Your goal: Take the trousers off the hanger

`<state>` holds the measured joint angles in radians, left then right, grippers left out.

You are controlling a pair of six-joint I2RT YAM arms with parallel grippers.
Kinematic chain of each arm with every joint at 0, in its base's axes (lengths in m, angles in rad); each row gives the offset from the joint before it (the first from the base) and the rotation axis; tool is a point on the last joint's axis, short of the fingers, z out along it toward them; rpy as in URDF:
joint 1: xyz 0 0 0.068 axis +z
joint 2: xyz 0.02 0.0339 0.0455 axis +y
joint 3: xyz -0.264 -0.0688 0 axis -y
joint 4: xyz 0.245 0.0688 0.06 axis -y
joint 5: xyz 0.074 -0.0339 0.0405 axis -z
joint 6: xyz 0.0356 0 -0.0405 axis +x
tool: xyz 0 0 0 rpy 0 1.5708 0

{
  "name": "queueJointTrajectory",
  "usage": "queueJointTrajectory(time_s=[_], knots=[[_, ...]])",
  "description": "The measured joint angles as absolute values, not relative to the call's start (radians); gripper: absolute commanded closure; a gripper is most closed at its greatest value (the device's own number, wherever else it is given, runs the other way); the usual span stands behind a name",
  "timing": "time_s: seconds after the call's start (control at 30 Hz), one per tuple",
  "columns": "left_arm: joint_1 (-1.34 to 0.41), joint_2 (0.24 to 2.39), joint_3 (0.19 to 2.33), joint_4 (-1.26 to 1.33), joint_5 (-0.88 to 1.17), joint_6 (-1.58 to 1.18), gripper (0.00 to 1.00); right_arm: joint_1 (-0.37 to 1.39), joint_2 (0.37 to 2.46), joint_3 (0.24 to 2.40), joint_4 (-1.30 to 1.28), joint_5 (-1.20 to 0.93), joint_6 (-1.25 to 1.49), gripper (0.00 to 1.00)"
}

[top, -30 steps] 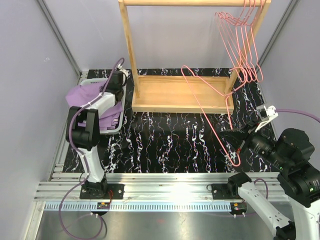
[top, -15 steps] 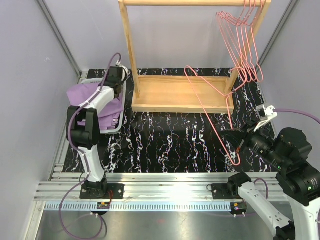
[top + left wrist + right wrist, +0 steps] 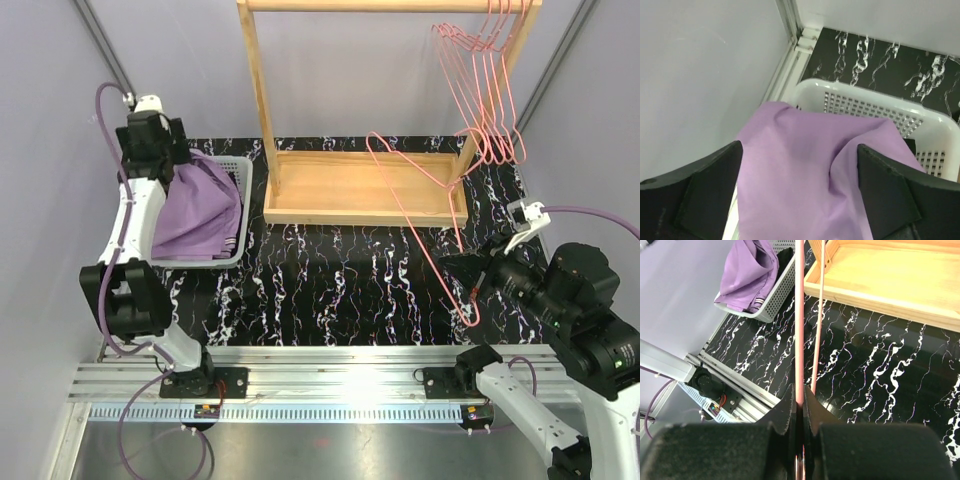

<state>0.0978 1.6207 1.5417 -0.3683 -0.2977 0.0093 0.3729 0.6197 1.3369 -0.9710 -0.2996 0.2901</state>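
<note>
The pink hanger in my right gripper, now held slanting above the table, will be let go on the wooden rack's rail, just inward of the bare pink hangers [image 3: 448, 82].
The lilac trousers [image 3: 200, 215] lie heaped in the white basket [image 3: 238, 165] at the far left. A bit of black cloth [image 3: 785, 257] shows behind them. My left gripper [image 3: 160, 160] hangs over the basket's far left corner. In the left wrist view its gripper [image 3: 800, 190] is open, with the lilac trousers [image 3: 805, 165] below the wide gap between the fingers [image 3: 705, 190]. My right gripper [image 3: 465, 272] is shut on the wire of a pink hanger [image 3: 415, 200], held slanting above the table. That hanger [image 3: 799, 315] runs straight out of the right gripper [image 3: 800, 405] and carries no cloth.
A wooden rack [image 3: 365, 185] stands at the back middle, its tray base on the black marbled table [image 3: 340, 280]. Several bare pink hangers [image 3: 490, 90] hang from its rail at the top right. Walls close in on both sides.
My left gripper has opened, let go of the lilac trousers and swung up and to the far left of the basket. The right gripper and hanger have barely moved.
</note>
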Motion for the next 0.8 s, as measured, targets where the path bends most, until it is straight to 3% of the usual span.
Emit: queueJointTrajectory(time_s=[0.2, 0.37, 0.4, 0.53, 0.8], knots=[[0.110, 1.618, 1.311, -0.259, 0.002, -0.018, 0.08, 0.373, 0.634, 1.341, -0.972, -0.300, 0.300, 1.00], [0.084, 1.652, 1.330, -0.294, 0.207, 0.035, 0.05, 0.373, 0.645, 1.350, -0.971, -0.300, 0.306, 1.00], [0.084, 1.653, 1.341, -0.302, 0.233, 0.045, 0.01, 0.373, 0.646, 1.351, -0.971, -0.300, 0.307, 1.00], [0.086, 1.642, 1.357, -0.293, 0.231, 0.039, 0.01, 0.373, 0.650, 1.353, -0.972, -0.300, 0.307, 1.00], [0.159, 1.637, 1.380, -0.270, 0.037, -0.165, 0.01, 0.373, 0.649, 1.353, -0.975, -0.300, 0.307, 1.00]])
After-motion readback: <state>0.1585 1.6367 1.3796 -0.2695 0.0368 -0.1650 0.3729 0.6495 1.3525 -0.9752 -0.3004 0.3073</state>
